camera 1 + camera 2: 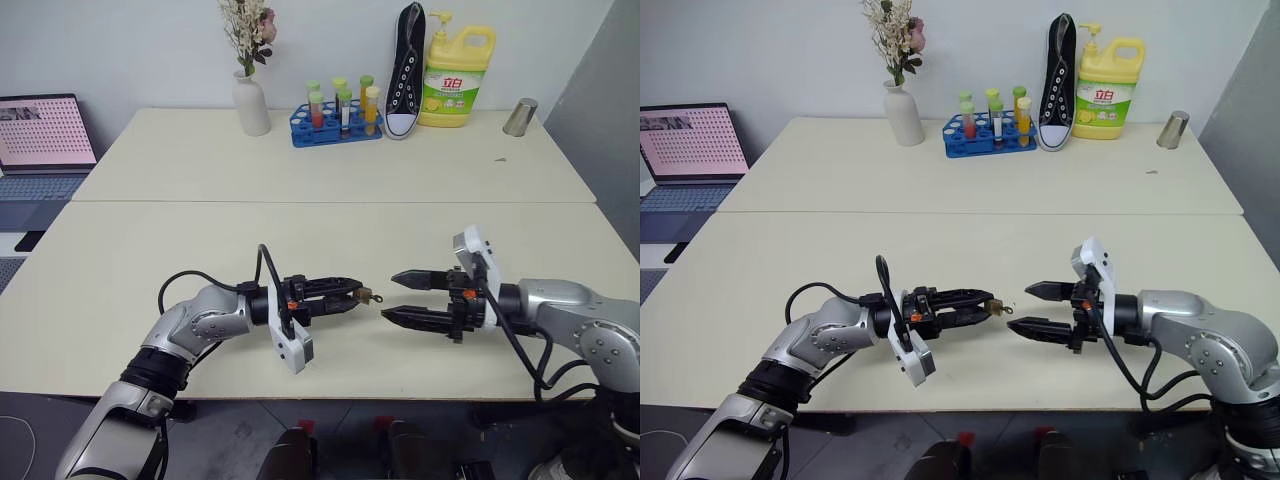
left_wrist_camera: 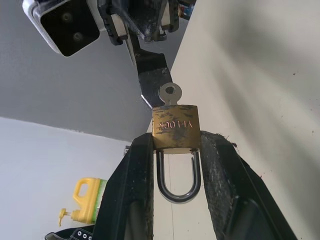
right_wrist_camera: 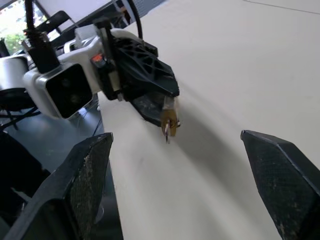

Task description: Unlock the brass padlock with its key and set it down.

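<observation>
The silvery shackle lies behind my left gripper's fingertips, so next my right gripper takes the padlock's body (image 1: pixel 364 295), freeing my left gripper to swing the shackle open.
My left gripper (image 1: pixel 350 292) is shut on the brass padlock (image 2: pixel 175 128), held level just above the near table. Its silvery shackle (image 2: pixel 179 180) lies between the two black fingers (image 2: pixel 134 185). The key (image 2: pixel 170 94) sticks out of the padlock's far end, its round bow free in the air. The padlock (image 3: pixel 169 121) hangs at the left fingertips with the key (image 3: pixel 166 135) below it in the right wrist view. My right gripper (image 1: pixel 402 298) faces it a short gap away, open wide, with nothing between its fingers (image 3: pixel 85 175).
The far table holds a white vase of flowers (image 1: pixel 251 98), a blue rack of test tubes (image 1: pixel 337 122), a black sneaker (image 1: pixel 405 70), a yellow detergent bottle (image 1: pixel 457 78) and a metal cup (image 1: pixel 520 116). A laptop (image 1: pixel 42 135) stands at the left.
</observation>
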Robot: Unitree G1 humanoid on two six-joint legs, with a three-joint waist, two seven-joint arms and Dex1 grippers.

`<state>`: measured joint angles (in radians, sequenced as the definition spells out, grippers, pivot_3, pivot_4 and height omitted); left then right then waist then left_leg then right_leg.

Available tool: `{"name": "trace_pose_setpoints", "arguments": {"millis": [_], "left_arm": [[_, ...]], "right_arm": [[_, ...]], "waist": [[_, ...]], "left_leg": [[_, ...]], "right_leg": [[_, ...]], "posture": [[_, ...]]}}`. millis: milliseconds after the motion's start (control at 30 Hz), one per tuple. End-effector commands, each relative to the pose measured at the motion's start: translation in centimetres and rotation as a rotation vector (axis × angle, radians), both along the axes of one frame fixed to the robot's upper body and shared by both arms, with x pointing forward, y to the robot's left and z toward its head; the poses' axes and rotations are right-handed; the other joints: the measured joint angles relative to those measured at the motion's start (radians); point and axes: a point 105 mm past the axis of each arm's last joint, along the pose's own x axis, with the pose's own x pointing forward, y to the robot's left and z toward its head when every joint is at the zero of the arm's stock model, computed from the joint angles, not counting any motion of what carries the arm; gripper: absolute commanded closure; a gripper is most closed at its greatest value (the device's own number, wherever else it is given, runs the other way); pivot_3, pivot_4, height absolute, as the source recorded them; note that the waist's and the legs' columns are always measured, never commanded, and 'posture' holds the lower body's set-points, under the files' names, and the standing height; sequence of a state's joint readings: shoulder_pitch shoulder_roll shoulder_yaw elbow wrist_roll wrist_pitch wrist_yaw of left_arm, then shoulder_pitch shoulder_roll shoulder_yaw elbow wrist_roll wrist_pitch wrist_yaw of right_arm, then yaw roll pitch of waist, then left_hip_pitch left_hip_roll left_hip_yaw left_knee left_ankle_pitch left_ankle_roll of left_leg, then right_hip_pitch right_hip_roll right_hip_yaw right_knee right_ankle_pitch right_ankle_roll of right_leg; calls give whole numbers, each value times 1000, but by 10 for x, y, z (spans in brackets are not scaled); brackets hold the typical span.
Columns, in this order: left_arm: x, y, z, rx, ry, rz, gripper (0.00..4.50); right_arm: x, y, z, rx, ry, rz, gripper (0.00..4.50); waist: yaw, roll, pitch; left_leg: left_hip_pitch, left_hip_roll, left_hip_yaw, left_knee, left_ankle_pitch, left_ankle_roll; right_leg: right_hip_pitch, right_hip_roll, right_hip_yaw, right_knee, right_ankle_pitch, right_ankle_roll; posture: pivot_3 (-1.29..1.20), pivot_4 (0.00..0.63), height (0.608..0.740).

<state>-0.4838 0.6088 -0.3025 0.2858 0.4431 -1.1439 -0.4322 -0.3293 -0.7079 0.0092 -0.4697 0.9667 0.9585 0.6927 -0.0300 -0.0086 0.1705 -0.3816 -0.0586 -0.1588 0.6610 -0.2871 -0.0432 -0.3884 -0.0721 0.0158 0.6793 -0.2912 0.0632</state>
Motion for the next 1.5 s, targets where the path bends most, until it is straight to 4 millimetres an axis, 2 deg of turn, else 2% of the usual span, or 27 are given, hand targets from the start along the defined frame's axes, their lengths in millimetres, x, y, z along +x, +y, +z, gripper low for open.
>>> {"name": "trace_pose_setpoints", "arguments": {"millis": [33,400,500,567,600,833,1300,1333,1400,1500], "left_arm": [[-1,-2,9,-28,-30,-15,3541],[-1,-3,10,-31,-29,-13,3541],[-2,-4,10,-38,-26,-13,3541],[-2,-4,9,-37,-28,-14,3541],[-2,-4,9,-36,-28,-15,3541],[-1,-4,9,-35,-29,-12,3541],[-6,2,5,-36,18,-21,3541],[-10,4,6,-41,37,-34,2764],[-15,8,5,-43,66,-48,2269],[-21,14,5,-52,100,-54,1235]], "right_arm": [[1,10,5,18,-14,-8,182],[8,25,0,34,26,-26,182],[8,27,-4,7,16,-22,750],[7,29,-4,1,13,-13,1335],[6,29,-5,0,11,-9,1815],[7,30,-1,20,11,-8,4344],[7,31,0,36,17,-5,4371],[7,31,0,37,16,-8,4371],[7,30,0,34,13,-14,4371],[9,28,-2,29,10,-25,4371]], "waist": [[1,0,0],[1,0,0],[0,0,0],[0,0,0],[0,0,0],[0,0,0],[0,0,0],[-1,0,0],[-2,0,0],[-1,0,0]], "left_leg": [[0,0,0,0,0,0],[0,0,0,0,0,0],[0,0,0,0,0,0],[0,0,0,0,0,0],[0,0,0,0,0,0],[0,0,0,0,0,0],[0,0,0,0,0,0],[0,0,0,0,0,0],[0,0,0,0,0,0],[0,1,-1,0,0,0]], "right_leg": [[0,0,0,0,0,0],[0,0,0,0,0,0],[0,0,0,0,0,0],[0,0,0,0,0,0],[0,0,0,0,0,0],[0,0,0,0,0,0],[0,0,0,0,0,0],[0,0,0,0,0,0],[-1,0,0,0,0,0],[-1,0,0,0,0,0]], "posture": [[0,150,740],[0,150,740],[0,150,740],[0,150,740],[0,150,740],[0,150,740],[0,150,740],[0,150,740],[0,150,740],[0,150,740]]}}
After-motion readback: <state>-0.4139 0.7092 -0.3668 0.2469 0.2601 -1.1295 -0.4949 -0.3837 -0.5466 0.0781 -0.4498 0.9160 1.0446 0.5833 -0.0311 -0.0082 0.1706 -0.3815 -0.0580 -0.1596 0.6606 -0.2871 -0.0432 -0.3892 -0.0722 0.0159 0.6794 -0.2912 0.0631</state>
